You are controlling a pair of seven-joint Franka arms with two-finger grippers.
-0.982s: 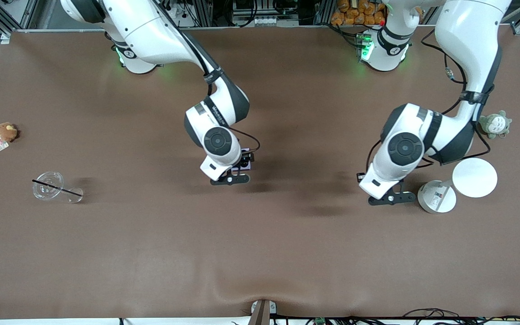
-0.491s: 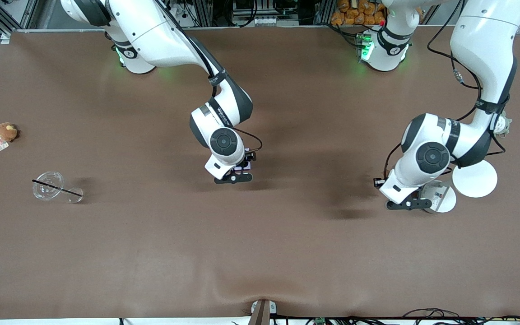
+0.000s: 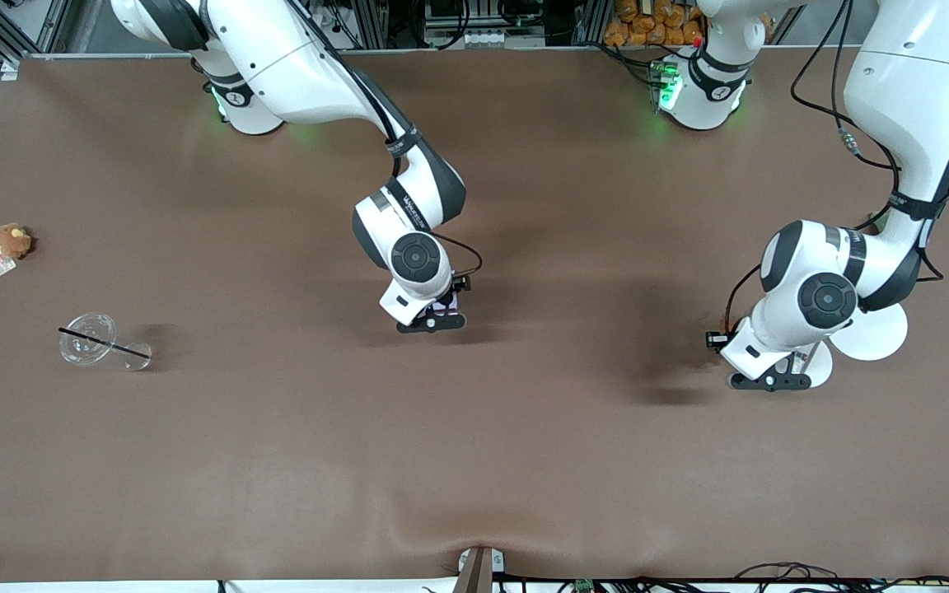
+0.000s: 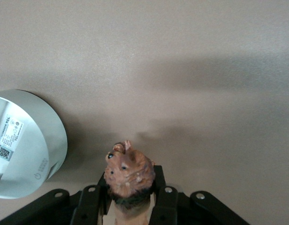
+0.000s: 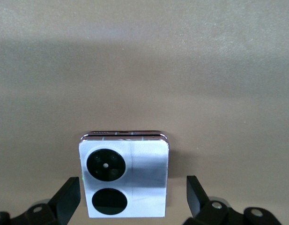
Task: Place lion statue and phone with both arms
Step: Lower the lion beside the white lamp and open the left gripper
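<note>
Next, I let go of the lion statue, now held just over the table, with my left gripper on the brown table [image 3: 732, 362] [image 4: 110, 171] beside the white lamp base.
The phone [image 5: 125, 178], pale lavender with two black camera circles, lies flat on the brown table near its middle. My right gripper [image 5: 132, 199] is open around it, with a gap between each finger and the phone's sides. In the front view the right gripper [image 3: 433, 319] covers most of the phone [image 3: 447, 305]. My left gripper [image 4: 130, 180] is shut on the reddish-brown lion statue [image 4: 129, 171], head pointing out, just over the table beside the white lamp base [image 4: 22, 140]. In the front view the left gripper [image 3: 771, 380] hides the statue.
A white disc lamp [image 3: 874, 333] and its round base [image 3: 819, 362] sit at the left arm's end. A clear cup with a black straw [image 3: 89, 339] and a round brown plush with a tag [image 3: 11, 240] lie at the right arm's end.
My left arm has swung toward its own end of the table and nearer the front camera, now partly covering the lamp base. My right gripper has shifted slightly, staying at the phone.
</note>
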